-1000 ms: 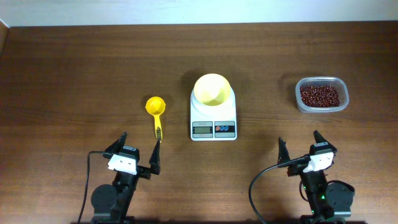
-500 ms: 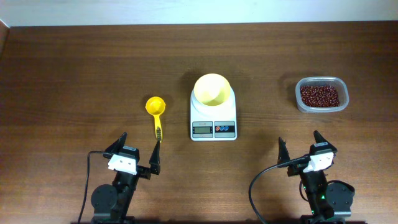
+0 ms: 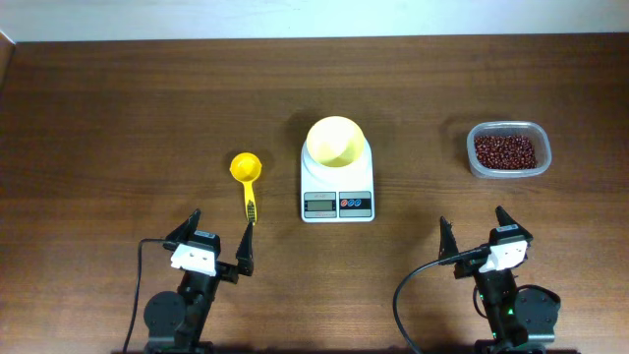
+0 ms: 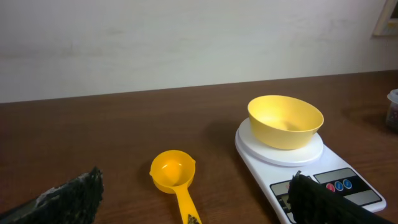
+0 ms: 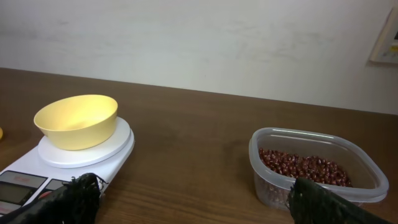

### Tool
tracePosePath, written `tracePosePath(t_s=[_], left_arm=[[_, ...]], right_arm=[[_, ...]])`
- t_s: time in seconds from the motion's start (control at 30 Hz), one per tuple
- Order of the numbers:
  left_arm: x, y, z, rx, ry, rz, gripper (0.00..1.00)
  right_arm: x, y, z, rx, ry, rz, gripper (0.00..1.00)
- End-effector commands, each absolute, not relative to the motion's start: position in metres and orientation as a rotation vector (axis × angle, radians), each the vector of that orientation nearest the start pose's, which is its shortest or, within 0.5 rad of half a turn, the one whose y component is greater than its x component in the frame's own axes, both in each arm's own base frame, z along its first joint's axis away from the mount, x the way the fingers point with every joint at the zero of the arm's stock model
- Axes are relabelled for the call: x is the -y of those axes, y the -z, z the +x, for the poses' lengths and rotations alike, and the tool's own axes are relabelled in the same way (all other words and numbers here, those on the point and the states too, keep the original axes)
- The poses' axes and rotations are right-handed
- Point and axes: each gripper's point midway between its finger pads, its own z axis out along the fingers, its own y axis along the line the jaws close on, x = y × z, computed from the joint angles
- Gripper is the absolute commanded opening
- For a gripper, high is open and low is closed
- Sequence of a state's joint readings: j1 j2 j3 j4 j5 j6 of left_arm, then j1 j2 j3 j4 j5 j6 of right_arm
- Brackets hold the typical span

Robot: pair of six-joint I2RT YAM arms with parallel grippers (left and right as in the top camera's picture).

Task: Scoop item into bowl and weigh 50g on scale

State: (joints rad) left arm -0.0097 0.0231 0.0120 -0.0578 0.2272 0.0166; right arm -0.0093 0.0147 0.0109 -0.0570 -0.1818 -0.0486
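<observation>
The robot's left gripper will next move to the yellow scoop and close on its cup's rim [image 3: 233,167] [image 4: 152,172], on the side away from the white scale.
The pale yellow bowl [image 3: 334,141] sits empty on the white scale [image 3: 337,192] at the table's middle; both also show in the left wrist view, bowl [image 4: 285,121] on scale [image 4: 311,171], and in the right wrist view, bowl [image 5: 76,120] on scale [image 5: 37,177]. The reddish-brown beans [image 3: 506,150] fill a clear tub [image 3: 508,131] at the right, also in the right wrist view [image 5: 305,167]. A yellow scoop [image 3: 246,169] lies left of the scale, empty [image 4: 173,171]. My left gripper [image 3: 216,241] is open just below the scoop's handle. My right gripper [image 3: 477,233] is open, near the front edge.
The wooden table [image 3: 147,108] ends at a pale wall along the back. The scale's display and coloured buttons [image 3: 355,204] face the front edge. The clear tub's rim [image 5: 311,138] stands close ahead of my right gripper.
</observation>
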Motion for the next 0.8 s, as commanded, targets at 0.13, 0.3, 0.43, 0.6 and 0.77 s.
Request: tracePosePath(t_s=[0.13,0.3,0.43,0.6,0.77], left_arm=[[0.0384,-0.159,0.2425,-1.634,0.178,0.177,0.99],[0.0384,-0.1588,0.2425,-1.634,0.178,0.177,0.99],[0.0384,-0.159,0.2424,-1.634,0.178,0.177,0.99],[0.0384,-0.1596,0.2425,-1.632,0.177,0.177,0.99],[0.0384,-0.1651,0.242,-1.62,0.176,0.178,0.99]], right_arm=[[-0.0312,-0.16,0.2434,-1.623,-0.112,-0.179,0.99],[-0.0312,-0.16,0.2434,-1.623,-0.112,-0.179,0.99],[-0.0312,-0.1599,0.2434,-1.623,-0.112,-0.179,0.99],[-0.0312,-0.16,0.2434,-1.623,-0.112,-0.179,0.99],[-0.0312,-0.16,0.2434,-1.623,-0.112,-0.179,0.99]])
